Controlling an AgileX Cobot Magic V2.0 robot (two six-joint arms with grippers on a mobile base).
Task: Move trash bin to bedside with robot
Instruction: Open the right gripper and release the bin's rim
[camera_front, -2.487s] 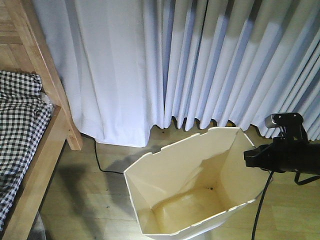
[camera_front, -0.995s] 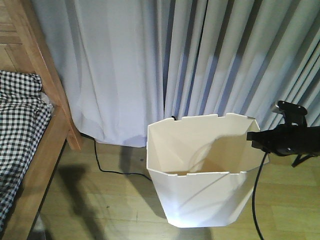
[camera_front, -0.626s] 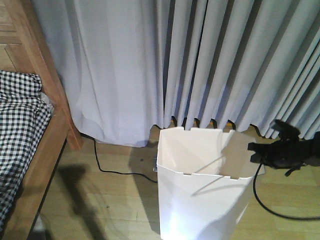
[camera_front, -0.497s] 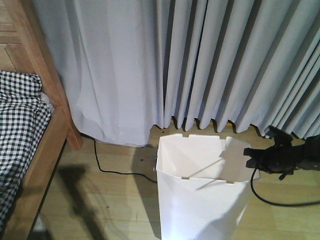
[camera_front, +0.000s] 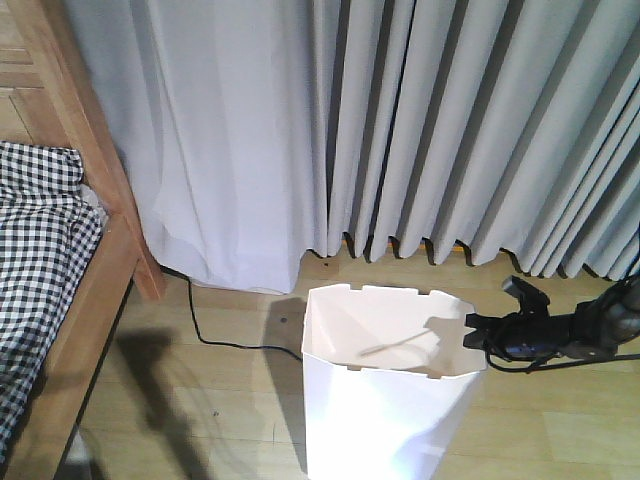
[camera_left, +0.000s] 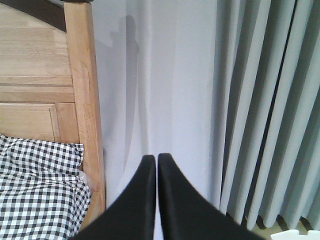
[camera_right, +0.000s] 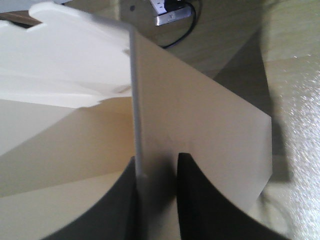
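Next, I let go of the white trash bin with my right gripper on the wooden floor (camera_front: 342, 460) beside the black cable, a little nearer the bed.
The white trash bin (camera_front: 385, 410) is held slightly tilted just above the wooden floor, right of the bed and apart from it. The bed shows at the left with its light wooden post (camera_front: 95, 150) and black-and-white checked bedding (camera_front: 40, 250). My right gripper (camera_front: 478, 335) sits at the bin's right rim. In the right wrist view its fingers (camera_right: 200, 200) straddle the bin wall (camera_right: 210, 110); the inner finger touches the wall edge, while the outer finger presses the wall from the other side. My left gripper (camera_left: 153, 157) is shut on nothing, held in the air facing the bedpost (camera_left: 82, 100) and curtain.
Grey pleated curtains (camera_front: 430, 130) hang to the floor behind the bin. A black cable (camera_front: 215, 342) runs over the floor between bed and bin. A power strip (camera_right: 170, 12) lies on the floor beyond the bin. The bin's rim corner (camera_left: 300, 235) peeks in low right.
The bin went from tilted and lifted to nearly upright, then sank toward the floor and shifted slightly left. My right arm came down with it.
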